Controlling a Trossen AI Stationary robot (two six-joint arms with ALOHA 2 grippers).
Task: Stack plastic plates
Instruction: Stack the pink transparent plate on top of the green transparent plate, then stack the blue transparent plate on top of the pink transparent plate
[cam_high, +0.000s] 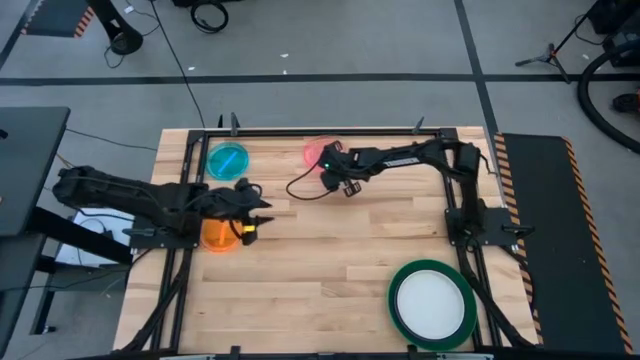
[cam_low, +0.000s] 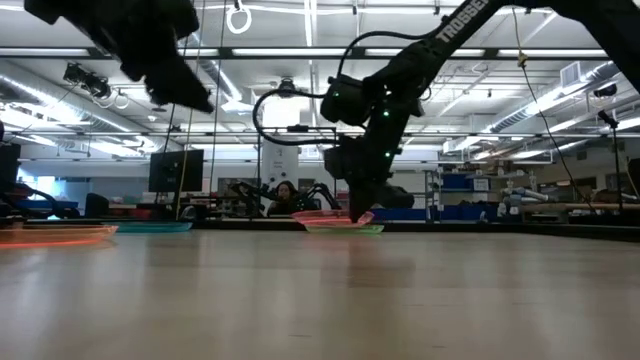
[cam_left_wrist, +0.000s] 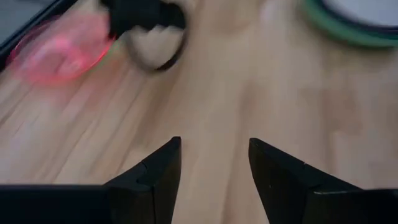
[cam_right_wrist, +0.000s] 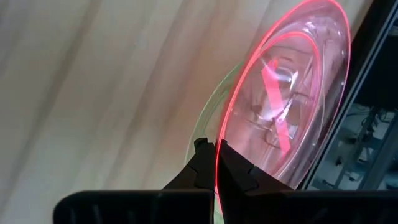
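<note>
I will move my left gripper to the small blue plate next and close it on the blue plate's rim (cam_high: 247, 166), on the side facing the pink plate.
My right gripper (cam_high: 331, 168) is at the table's far middle, shut on the small translucent pink plate (cam_right_wrist: 292, 93). Under the pink plate lies a small translucent green plate (cam_low: 346, 229), whose rim (cam_right_wrist: 208, 115) shows beside the pink one. My left gripper (cam_left_wrist: 214, 165) is open and raised over the wood, just to the right of the orange plate (cam_high: 219, 235), touching nothing. The small blue plate (cam_high: 228, 160) lies flat at the far left. A white plate (cam_high: 431, 301) rests inside the large dark green plate (cam_high: 395, 300) at the near right. My right gripper pinches the pink plate's rim (cam_right_wrist: 219, 158) between its two fingers, one finger inside the rim and one outside it. The fingers (cam_low: 356, 212) come slanting down from the right. The pink plate sits low over the green plate; I cannot tell whether the two touch.
A dark metal frame (cam_high: 300, 131) runs along the table's far edge and sides. A black cable loops from the right arm (cam_high: 305, 185) over the wood. Bare wood lies across the table's middle and near left (cam_high: 290, 290).
</note>
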